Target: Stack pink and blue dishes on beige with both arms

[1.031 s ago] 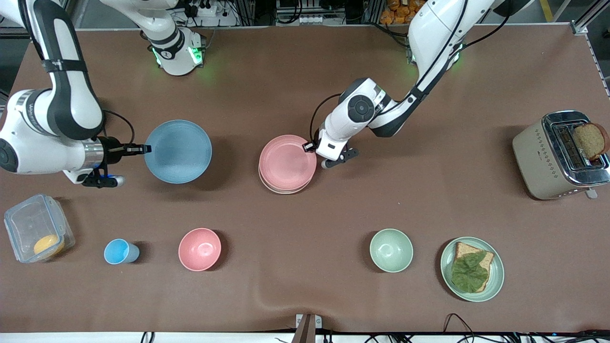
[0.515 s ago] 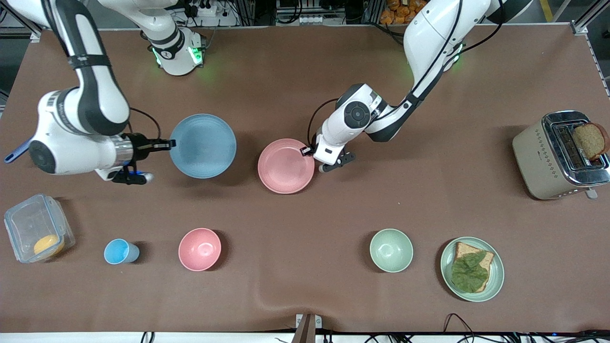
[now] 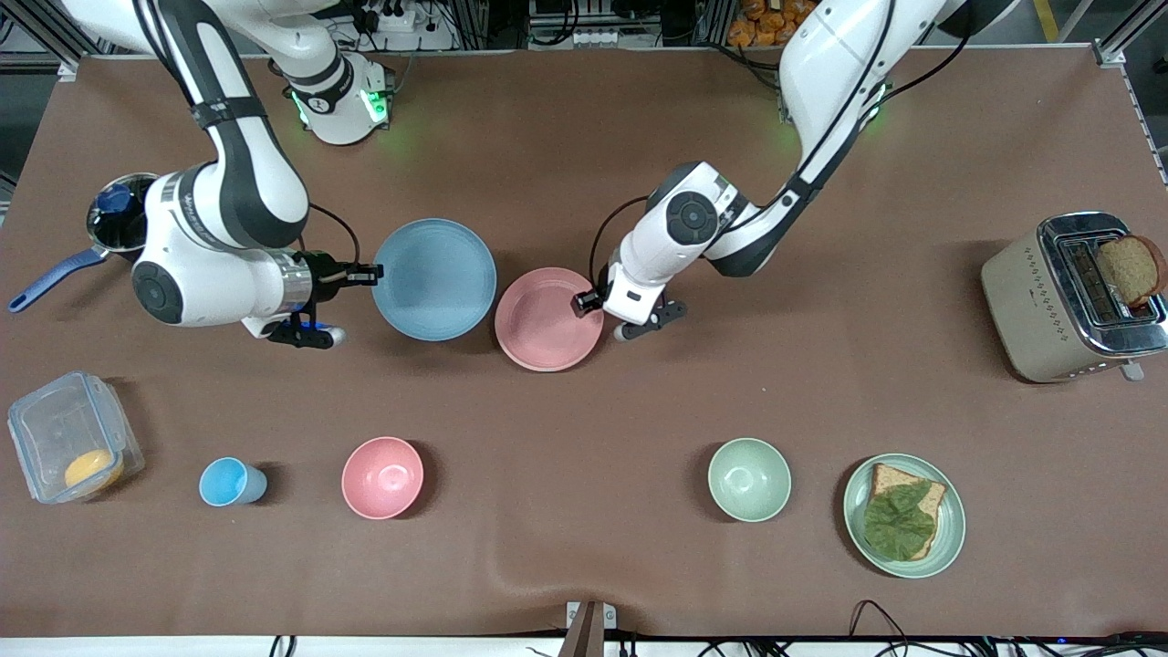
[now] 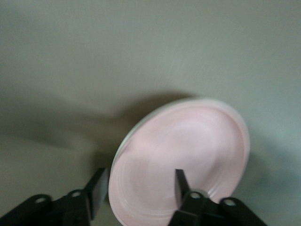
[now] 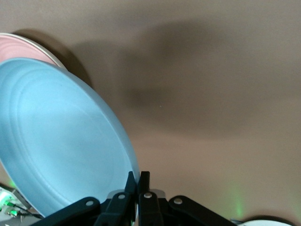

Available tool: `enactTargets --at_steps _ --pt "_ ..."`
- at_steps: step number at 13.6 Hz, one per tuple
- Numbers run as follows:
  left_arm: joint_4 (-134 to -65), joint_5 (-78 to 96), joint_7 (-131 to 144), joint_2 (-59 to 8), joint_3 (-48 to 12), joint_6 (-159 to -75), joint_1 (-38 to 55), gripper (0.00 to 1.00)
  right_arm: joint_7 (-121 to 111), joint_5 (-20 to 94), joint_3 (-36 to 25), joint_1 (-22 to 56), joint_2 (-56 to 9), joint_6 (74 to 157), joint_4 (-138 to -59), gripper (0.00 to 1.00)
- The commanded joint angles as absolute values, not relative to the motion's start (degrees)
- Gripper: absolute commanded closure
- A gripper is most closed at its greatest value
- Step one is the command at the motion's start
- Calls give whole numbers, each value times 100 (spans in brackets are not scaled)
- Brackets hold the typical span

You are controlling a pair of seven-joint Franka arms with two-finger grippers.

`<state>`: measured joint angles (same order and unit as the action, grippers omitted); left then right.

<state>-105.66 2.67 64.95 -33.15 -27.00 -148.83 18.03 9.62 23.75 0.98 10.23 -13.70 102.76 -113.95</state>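
My right gripper is to release the light blue plate flat on top of the pale pink plate [image 3: 548,318] [image 5: 18,70].
The pale pink plate [image 3: 546,319] lies flat on the cream-beige plate near the table's middle. Of the beige plate only a thin pale rim [image 4: 141,121] shows under the pink one. My left gripper [image 3: 589,300] is at the pink plate's edge on the left arm's side. It is open, with one finger [image 4: 180,181] over the plate [image 4: 183,150] and the other outside the rim. My right gripper [image 3: 372,271] is shut on the rim of the light blue plate [image 3: 434,278]. It holds that plate, tilted, just above the table beside the pink plate [image 5: 21,44].
A pot with a blue handle [image 3: 117,224] stands by the right arm. Along the camera side are a clear box [image 3: 71,447], a blue cup [image 3: 232,481], a pink bowl [image 3: 382,477], a green bowl [image 3: 749,479] and a green plate with bread [image 3: 903,516]. A toaster [image 3: 1068,297] stands at the left arm's end.
My right arm has carried the blue plate sideways until it almost touches the pink plate. The pink plate has settled squarely on the beige one, and the left gripper shifted slightly at its rim.
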Motion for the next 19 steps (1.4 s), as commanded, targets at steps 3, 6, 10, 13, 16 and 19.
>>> enactTargets --at_steps 3,6,10,13,16,19 --pt "-10337 -553 6085 -1926 -2654 -12714 890 0 2055 2601 44 2099 -1151 11626 -12120 100" --pt "-10204 -554 4979 -1408 -2654 -11805 240 0 2224 3022 44 2302 -1248 11873 -12120 100" --pt "-10195 -536 2712 -696 -2654 -11120 -823 0 2609 3138 44 2706 -1520 12480 -12094 100" --pt "-9828 -457 1820 -545 -2672 -10462 -1300 0 2785 3155 44 2891 -1704 12734 -12050 100" --pt "-9064 -466 1811 -562 -2646 -9460 -1327 0 3014 3164 35 3076 -1889 12981 -11875 100" --pt "-8720 -475 1741 -545 -2637 -8957 -1327 0 3085 3164 35 3129 -1969 13034 -11839 100"
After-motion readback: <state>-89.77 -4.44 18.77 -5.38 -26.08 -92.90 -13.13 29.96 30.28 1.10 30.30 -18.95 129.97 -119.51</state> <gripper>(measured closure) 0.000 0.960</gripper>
